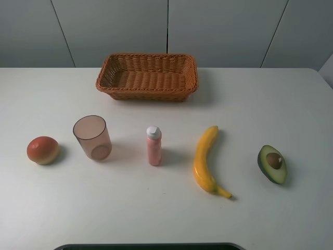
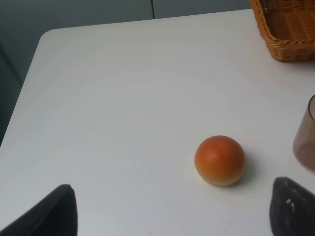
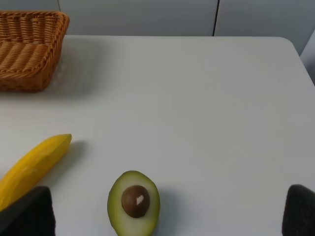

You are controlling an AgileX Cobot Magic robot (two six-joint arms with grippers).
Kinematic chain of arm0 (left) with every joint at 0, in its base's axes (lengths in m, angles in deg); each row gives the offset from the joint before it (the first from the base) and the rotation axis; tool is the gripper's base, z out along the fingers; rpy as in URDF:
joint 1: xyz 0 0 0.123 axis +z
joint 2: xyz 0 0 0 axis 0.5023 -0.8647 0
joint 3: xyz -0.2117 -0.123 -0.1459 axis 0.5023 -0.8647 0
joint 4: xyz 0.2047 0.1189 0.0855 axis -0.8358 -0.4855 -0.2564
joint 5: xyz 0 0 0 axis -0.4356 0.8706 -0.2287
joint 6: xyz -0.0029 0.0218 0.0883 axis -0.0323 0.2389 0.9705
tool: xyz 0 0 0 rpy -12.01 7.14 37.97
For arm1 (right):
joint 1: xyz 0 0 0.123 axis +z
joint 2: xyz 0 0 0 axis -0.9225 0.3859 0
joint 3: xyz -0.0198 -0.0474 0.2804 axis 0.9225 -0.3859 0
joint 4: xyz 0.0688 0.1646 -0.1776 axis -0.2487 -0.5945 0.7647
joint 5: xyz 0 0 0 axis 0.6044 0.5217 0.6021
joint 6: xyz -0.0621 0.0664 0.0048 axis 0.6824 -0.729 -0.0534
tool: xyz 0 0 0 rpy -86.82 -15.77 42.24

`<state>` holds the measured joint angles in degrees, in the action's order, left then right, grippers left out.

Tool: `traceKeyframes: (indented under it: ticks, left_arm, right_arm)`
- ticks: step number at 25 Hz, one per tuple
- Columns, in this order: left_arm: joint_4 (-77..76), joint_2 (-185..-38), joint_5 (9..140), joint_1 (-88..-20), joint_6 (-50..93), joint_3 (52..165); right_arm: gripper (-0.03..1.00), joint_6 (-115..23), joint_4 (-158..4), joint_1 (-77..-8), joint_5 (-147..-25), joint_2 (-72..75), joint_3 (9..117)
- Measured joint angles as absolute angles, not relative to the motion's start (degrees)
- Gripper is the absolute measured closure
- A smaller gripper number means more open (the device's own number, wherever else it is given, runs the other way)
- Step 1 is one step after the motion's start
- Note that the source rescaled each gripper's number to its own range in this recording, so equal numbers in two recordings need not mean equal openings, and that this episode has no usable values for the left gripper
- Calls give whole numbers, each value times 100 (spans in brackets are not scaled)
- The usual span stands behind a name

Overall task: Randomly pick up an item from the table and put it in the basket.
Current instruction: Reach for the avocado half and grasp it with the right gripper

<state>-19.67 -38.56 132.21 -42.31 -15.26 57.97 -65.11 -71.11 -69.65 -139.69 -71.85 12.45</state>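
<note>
The fingers of my right gripper will close across the middle of the halved avocado (image 1: 273, 162) (image 3: 135, 202), so that they sit on opposite sides of its brown pit.
The halved avocado (image 1: 272, 163) lies cut side up at the right of the white table, its brown pit showing. The wicker basket (image 1: 147, 76) stands at the back middle, with nothing in it. In the right wrist view the avocado (image 3: 134, 202) lies between and just ahead of my right gripper's (image 3: 166, 219) two dark fingertips, which stand wide apart with nothing held. My left gripper (image 2: 174, 216) is also open, with nothing held, just behind the round orange-red fruit (image 2: 220, 160). Neither gripper shows in the exterior view.
In a row from left stand the orange-red fruit (image 1: 42, 150), a translucent pinkish cup (image 1: 92, 137), a small pink bottle with a white cap (image 1: 154, 146) and a yellow banana (image 1: 206, 160). The banana (image 3: 33, 166) lies well to the left of the avocado, with a wide gap between. The table's right edge is near.
</note>
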Motion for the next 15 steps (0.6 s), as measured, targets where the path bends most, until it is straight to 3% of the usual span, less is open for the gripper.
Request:
traceKeyframes:
  ticks: [15]
  left_arm:
    - [-1967,-3856,13221,-4231,-1526,5797]
  right_arm:
    - [-3,-6511,-7111,-6965,-13969,-7185,1245]
